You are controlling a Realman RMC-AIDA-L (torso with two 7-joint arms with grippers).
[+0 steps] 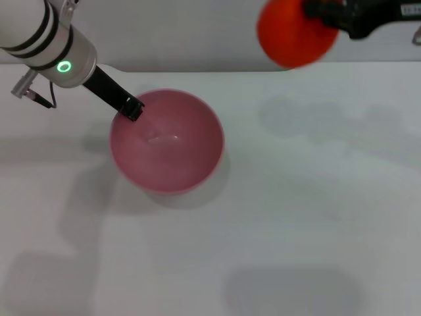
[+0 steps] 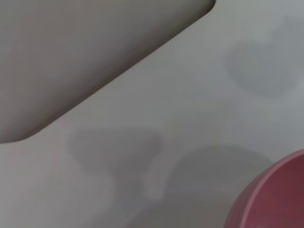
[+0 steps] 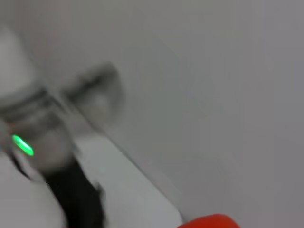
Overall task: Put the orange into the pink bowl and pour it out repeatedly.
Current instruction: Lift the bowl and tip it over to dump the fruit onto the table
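My right gripper is across from my left gripper. It will let go of the orange, now held high and off to the right of the bowl, just inside the pink bowl's rim (image 1: 220,130).
The pink bowl (image 1: 167,141) is held up, empty, above the white table, left of centre in the head view. My left gripper (image 1: 132,108) is shut on the bowl's far-left rim. A part of the bowl's rim shows in the left wrist view (image 2: 273,197). My right gripper (image 1: 314,14) is shut on the orange (image 1: 294,31) and holds it high in the air at the far right, well above and right of the bowl. A sliver of the orange shows in the right wrist view (image 3: 211,222).
The white table (image 1: 296,197) spreads around the bowl, with its far edge (image 1: 217,70) just behind the bowl. In the right wrist view the left arm (image 3: 52,156) shows farther off, blurred.
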